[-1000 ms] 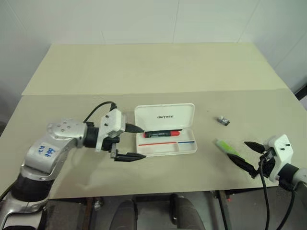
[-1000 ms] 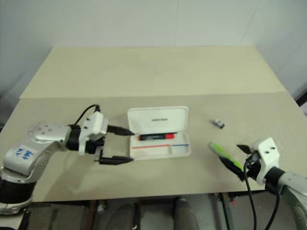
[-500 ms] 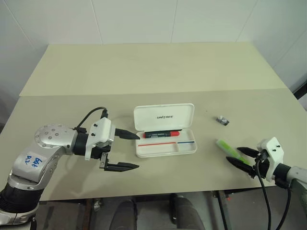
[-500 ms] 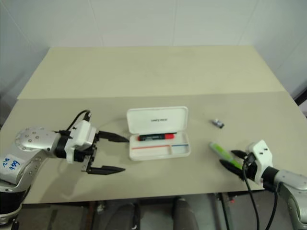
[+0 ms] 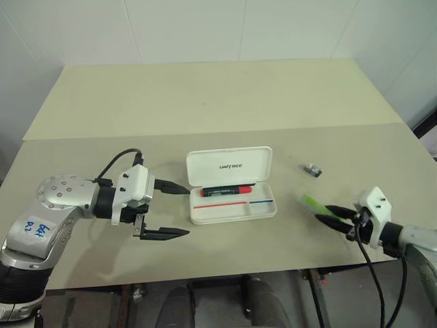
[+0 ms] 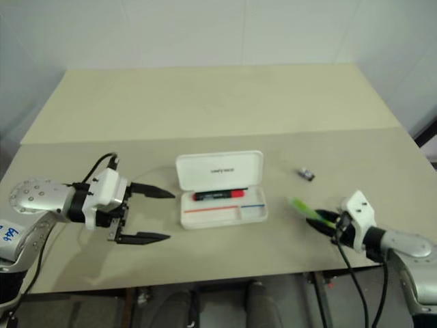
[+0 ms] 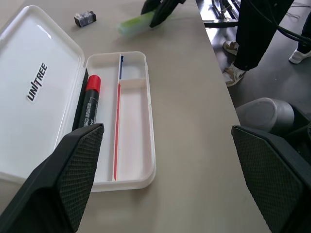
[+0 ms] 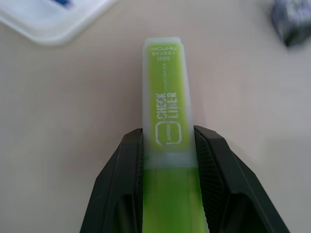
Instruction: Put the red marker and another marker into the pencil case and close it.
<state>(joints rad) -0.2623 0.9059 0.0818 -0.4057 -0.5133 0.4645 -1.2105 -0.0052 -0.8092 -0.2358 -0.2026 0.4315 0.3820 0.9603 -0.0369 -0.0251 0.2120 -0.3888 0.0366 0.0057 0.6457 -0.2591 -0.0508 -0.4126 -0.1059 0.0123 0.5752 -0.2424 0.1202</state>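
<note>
I will let go of the lime-green highlighter with my right gripper inside the white pencil case, between the red strip and the pencil case's front rim [image 5: 224,212].
The white pencil case [image 5: 231,166] lies open at the table's middle, lid back, with the red marker [image 5: 227,190] inside along the hinge side. My left gripper [image 5: 179,211] hangs open just left of the case, its upper fingertip near the case's left end, holding nothing. To the right of the case, the other marker, a lime-green highlighter [image 8: 165,97], is clamped between the fingers of my right gripper [image 5: 332,214]. Its free end points toward the case. The left wrist view shows the red marker [image 7: 87,104] in the case [image 7: 151,121].
A small black and silver object [image 5: 313,169] lies on the table beyond the highlighter, right of the case. The table's front edge runs close below both grippers. A seam crosses the tabletop behind the case.
My right gripper moved in over the highlighter and its fingers closed on it. The left gripper drew back slightly to the left of the case, still open.
</note>
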